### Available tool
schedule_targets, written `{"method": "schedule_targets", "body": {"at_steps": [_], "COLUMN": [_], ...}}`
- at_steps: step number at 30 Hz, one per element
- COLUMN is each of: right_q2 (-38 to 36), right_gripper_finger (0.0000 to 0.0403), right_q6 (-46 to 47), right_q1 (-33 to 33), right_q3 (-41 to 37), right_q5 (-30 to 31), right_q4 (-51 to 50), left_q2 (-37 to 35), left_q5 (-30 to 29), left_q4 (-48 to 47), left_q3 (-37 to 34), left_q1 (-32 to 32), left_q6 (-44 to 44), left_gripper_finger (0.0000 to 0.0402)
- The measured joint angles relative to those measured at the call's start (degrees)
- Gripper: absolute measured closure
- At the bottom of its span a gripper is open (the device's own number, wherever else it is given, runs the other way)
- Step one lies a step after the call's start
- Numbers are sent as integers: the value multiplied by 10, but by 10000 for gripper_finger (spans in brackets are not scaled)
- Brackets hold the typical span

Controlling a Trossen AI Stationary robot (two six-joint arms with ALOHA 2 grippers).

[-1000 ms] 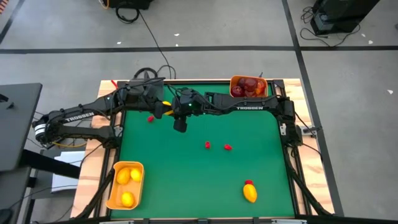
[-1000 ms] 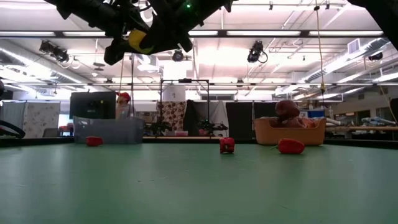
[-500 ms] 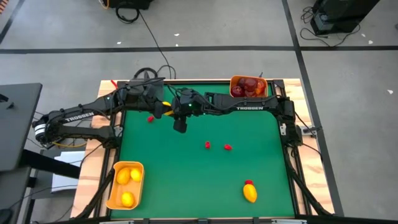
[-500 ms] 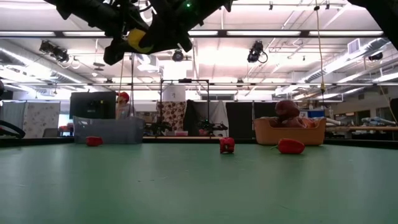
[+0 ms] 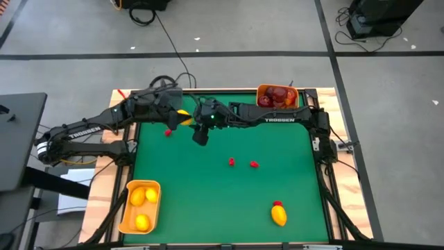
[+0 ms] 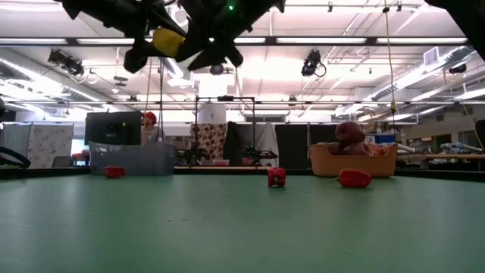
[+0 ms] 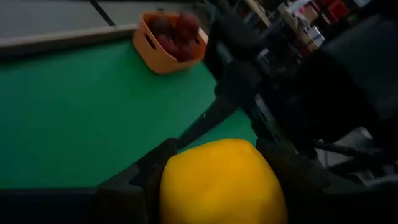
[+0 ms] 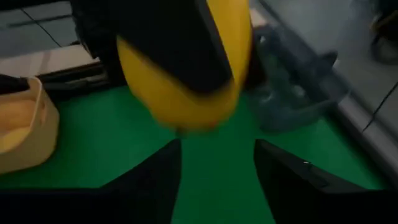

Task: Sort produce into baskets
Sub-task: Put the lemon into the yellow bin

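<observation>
Next, my left gripper lets the lemon go in the middle of the near orange basket (image 5: pixel 146 210), between the lemons there.
A yellow lemon (image 5: pixel 184 116) hangs high over the table's far left part, and my left gripper (image 7: pixel 214 148) is shut on it. My right gripper (image 8: pixel 217 155) faces it from the table's right side with its fingers open just short of the fruit. One orange basket (image 5: pixel 141 205) at the near left holds yellow lemons. Another orange basket (image 5: pixel 277 96) at the far right holds dark red fruits. A second lemon (image 5: pixel 278 215) lies on the mat near the front right. Small red bits (image 5: pixel 232 162) (image 5: pixel 254 164) (image 5: pixel 168 132) lie loose on the mat. My left gripper pinches the lemon's two opposite sides (image 7: pixel 174 186) between its two fingers. The fingers come from the table's left side, slanting slightly down; one dark finger (image 8: pixel 180 43) lies across the fruit's face. The lemon is lifted well clear of the table.
A dark grey translucent tray (image 6: pixel 132 158) stands at the far left, below the arms. A tiny red bit (image 5: pixel 277 204) sits against the loose lemon. The green mat's middle and front (image 5: pixel 222 201) lie mostly bare. Wooden boards (image 5: pixel 104 180) frame the mat.
My right gripper has rolled at the wrist and spread its fingers off the lemon, letting go. The lemon stays in my left gripper and has risen slightly with it.
</observation>
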Motion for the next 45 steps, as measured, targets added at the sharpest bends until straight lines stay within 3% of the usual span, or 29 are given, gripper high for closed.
{"method": "schedule_targets", "body": {"at_steps": [4, 9, 14, 22, 26, 34, 40, 45], "right_q2": [0, 2, 2, 2, 2, 2, 2, 2], "right_gripper_finger": [122, 66, 58, 58, 58, 58, 58, 58], "right_q6": [47, 58, 56, 53, 50, 50, 48, 44], "right_q1": [-11, -17, -28, -36, -42, -46, -50, -57], "right_q3": [0, 0, 0, 0, 0, 0, 0, -1], "right_q5": [-96, -50, -39, -42, -46, -46, -46, -46], "right_q4": [-4, -61, -97, -93, -93, -96, -108, -128], "left_q2": [-15, -44, -109, -188, -179, -113, -48, -34], "left_q5": [-2, 11, -11, -37, -40, -39, -15, 16], "left_q4": [-5, -87, -216, -358, -398, -348, -310, -320], "left_q3": [9, 27, 28, 29, 21, -21, -24, -25], "left_q1": [16, 12, -19, -100, -142, -225, -280, -359], "left_q6": [3, 52, 73, -39, -70, -103, -103, -122], "left_gripper_finger": [188, 188, 188, 188, 188, 188, 188, 188]}}
